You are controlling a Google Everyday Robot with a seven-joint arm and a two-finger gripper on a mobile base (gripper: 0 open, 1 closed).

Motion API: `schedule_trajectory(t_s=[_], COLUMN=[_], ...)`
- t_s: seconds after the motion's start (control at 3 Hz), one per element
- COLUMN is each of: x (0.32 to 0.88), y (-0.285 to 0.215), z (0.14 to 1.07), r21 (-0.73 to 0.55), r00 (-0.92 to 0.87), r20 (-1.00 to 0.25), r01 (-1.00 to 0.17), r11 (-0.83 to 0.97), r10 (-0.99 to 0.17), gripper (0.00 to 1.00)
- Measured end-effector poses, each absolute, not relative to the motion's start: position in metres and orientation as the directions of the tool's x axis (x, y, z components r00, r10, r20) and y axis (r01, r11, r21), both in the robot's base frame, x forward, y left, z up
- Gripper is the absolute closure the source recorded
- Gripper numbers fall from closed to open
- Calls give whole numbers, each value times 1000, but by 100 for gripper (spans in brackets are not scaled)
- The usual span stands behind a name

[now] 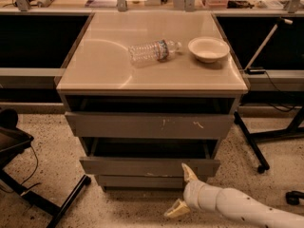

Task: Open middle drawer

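Note:
The robot's gripper should close on the middle drawer's top edge (169,158), a little off its centre toward the white bowl's side, to pull the middle drawer open.
The middle drawer (142,166) is a plain grey front with a faint pale scuff on its lower edge. It stands a little forward of the cabinet, with a dark gap above it. My gripper (183,191) comes in from the lower right on a white arm (232,204), low in front of the cabinet. It is open. Its upper finger (188,173) is in front of the right part of the middle drawer, not yet touching it. Its lower finger (175,209) points toward the floor.
The wider top drawer (149,125) with white scratches also stands slightly out. The narrow bottom drawer (137,181) sits below. A plastic bottle (153,51) and a white bowl (208,49) lie on the cabinet top (95,65). Black stands flank the cabinet on the left (28,194) and right (251,141).

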State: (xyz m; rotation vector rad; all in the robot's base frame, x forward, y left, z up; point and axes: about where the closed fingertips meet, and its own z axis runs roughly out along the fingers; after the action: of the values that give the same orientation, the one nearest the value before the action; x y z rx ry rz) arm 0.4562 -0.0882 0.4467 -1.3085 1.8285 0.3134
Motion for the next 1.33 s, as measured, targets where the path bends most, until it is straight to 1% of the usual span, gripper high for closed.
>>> schedule_trajectory(t_s=[0.33, 0.67, 1.0, 1.33], x=[506, 508, 508, 554], y=[-79, -51, -51, -50], z=[444, 440, 440, 434], r21=[-313, -310, -310, -367], r00=[-50, -13, -12, 29], r20=[-712, -708, -707, -691], r01=[-870, -893, -893, -875], r11=[380, 326, 326, 317], r10=[-701, -707, -707, -722], gripper=[0, 0, 0, 0])
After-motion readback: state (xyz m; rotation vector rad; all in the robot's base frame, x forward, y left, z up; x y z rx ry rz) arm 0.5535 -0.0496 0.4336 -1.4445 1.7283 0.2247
